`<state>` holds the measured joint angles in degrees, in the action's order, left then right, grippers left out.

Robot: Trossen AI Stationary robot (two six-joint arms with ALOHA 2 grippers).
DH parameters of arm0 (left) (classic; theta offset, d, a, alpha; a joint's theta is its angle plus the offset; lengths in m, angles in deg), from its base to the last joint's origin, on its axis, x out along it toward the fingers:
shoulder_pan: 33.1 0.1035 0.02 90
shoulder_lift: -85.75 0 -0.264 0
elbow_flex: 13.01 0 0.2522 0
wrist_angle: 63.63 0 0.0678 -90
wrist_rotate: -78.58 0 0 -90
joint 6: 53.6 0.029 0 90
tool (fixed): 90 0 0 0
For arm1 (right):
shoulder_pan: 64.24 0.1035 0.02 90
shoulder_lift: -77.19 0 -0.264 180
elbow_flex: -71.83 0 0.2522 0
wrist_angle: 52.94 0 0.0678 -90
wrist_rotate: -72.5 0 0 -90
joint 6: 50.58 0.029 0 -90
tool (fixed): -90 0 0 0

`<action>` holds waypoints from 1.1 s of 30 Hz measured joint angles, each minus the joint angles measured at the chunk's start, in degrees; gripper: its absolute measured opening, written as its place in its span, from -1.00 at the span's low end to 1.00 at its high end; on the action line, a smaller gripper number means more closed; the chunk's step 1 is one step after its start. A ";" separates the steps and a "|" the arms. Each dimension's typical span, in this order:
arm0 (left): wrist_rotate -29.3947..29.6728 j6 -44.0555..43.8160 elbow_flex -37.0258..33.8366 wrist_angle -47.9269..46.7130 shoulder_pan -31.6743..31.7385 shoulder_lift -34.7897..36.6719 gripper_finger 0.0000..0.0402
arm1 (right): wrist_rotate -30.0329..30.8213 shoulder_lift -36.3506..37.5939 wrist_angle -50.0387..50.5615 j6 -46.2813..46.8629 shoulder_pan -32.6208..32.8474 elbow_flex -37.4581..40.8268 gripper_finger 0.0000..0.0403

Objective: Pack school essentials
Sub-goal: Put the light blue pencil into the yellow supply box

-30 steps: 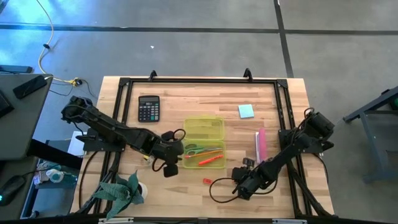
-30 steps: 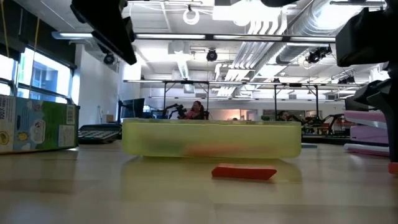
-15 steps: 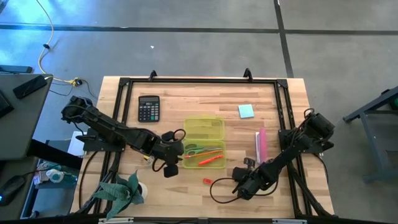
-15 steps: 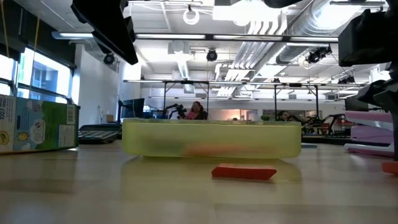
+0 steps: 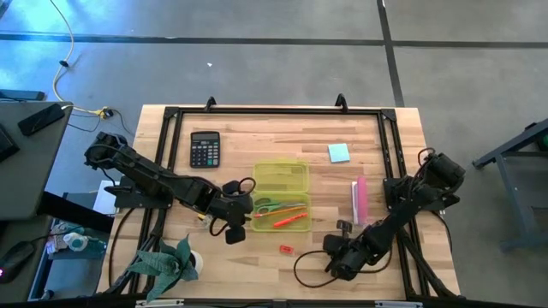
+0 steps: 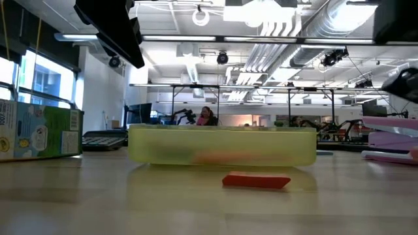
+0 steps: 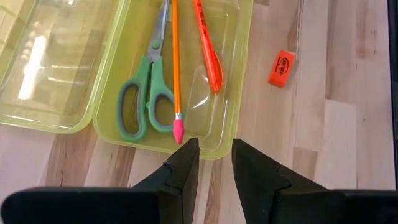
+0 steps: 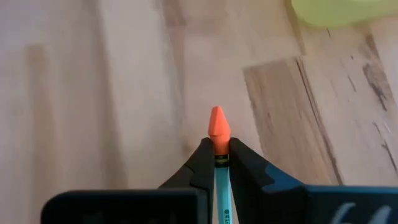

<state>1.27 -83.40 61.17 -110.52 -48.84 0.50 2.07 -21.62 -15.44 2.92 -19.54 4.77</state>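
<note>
My right gripper is going to put the green pencil down in the case's tray (image 5: 279,215) among the scissors and the red marker.
The translucent yellow-green case (image 5: 281,193) lies open on the table. In its tray, the left wrist view shows green-handled scissors (image 7: 147,99), an orange pencil (image 7: 176,68) and a red marker (image 7: 208,50). A small red eraser (image 5: 284,249) lies on the wood near the case. My left gripper (image 7: 214,160) hangs open at the tray's left rim, holding nothing. My right gripper (image 5: 332,259) is off the case's near-right corner, raised above the table and shut on a green pencil (image 8: 219,183). The blue sticky-note pad (image 5: 339,153) lies at the far right. My right gripper pinches the green pencil between its two fingers, just behind the orange eraser tip (image 8: 217,127). The pencil lies along the fingers, with the eraser end sticking out past the fingertips (image 8: 204,155). It is lifted clear of the wood below.
A calculator (image 5: 205,149) sits at the far left, and a pink object (image 5: 360,198) lies right of the case. A green-and-white box (image 6: 39,130) stands at the left in the low view. A green plant-like thing (image 5: 167,261) is at the near-left corner. Bare wood lies around the eraser.
My right gripper has risen from the table and moved slightly toward the near edge, staying shut. The orange tip that showed at table height at the right of the low view is gone from there; the pencil is lifted clear.
</note>
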 joint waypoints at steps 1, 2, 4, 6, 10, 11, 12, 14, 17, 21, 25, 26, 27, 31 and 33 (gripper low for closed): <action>0.00 0.00 0.00 -0.01 0.01 0.00 -0.58 | 0.28 0.49 -0.12 0.00 0.18 -0.03 -0.89; 0.00 0.00 0.00 0.00 0.01 0.00 -0.58 | 0.94 0.83 -0.03 -0.02 0.25 -0.02 -0.89; -0.02 0.00 0.00 -0.01 0.01 0.00 -0.58 | 1.95 1.78 -0.27 -1.04 0.36 -0.02 -0.89; -0.02 0.00 0.00 -0.01 -0.01 0.00 -0.58 | 3.08 2.96 -1.40 -2.80 0.31 -0.03 -0.89; -0.03 0.00 0.00 -0.01 0.01 0.00 -0.58 | 5.70 5.64 -4.54 -8.17 -0.74 -0.04 -0.89; -0.04 0.00 0.00 -0.01 0.00 0.00 -0.58 | 6.57 6.51 -5.69 -9.98 -1.26 -0.06 -0.89; -0.04 0.00 0.00 -0.01 0.01 0.00 -0.58 | 7.50 7.30 -6.89 -11.83 -1.67 -0.08 -0.89; -0.04 0.00 0.00 -0.01 0.01 0.00 -0.58 | 9.03 8.94 -9.55 -16.06 -2.56 -0.08 -0.89; -0.06 0.00 0.00 -0.01 0.01 0.00 -0.58 | 9.76 11.47 -14.41 -22.98 -3.84 -0.09 -0.89; -0.47 0.00 0.00 -0.03 -0.06 -0.01 -0.58 | 9.72 14.23 -22.09 -34.83 -6.09 -0.11 -0.89; -0.52 0.02 0.00 -0.06 -0.06 0.00 -0.58 | 7.92 15.77 -28.92 -47.82 -8.96 -0.19 -0.89; -0.52 0.00 0.00 -0.08 -0.06 -0.02 -0.58 | 7.52 15.80 -30.82 -50.85 -9.81 -0.19 -0.89; -0.52 0.00 0.00 -0.13 -0.06 -0.02 -0.58 | 6.84 15.80 -32.44 -53.91 -10.68 -0.19 -0.89; -0.55 0.00 0.00 -0.40 -0.06 -0.02 -0.58 | 1.94 15.31 -37.97 -63.98 -14.66 -0.22 -0.89; -0.55 0.03 0.00 -0.60 -0.06 -0.02 -0.58 | -2.16 15.09 -38.65 -67.14 -16.64 -0.22 -0.89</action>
<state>0.73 -83.37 61.17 -111.12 -48.89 0.48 -0.09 -6.53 -54.10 -64.22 -36.18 4.55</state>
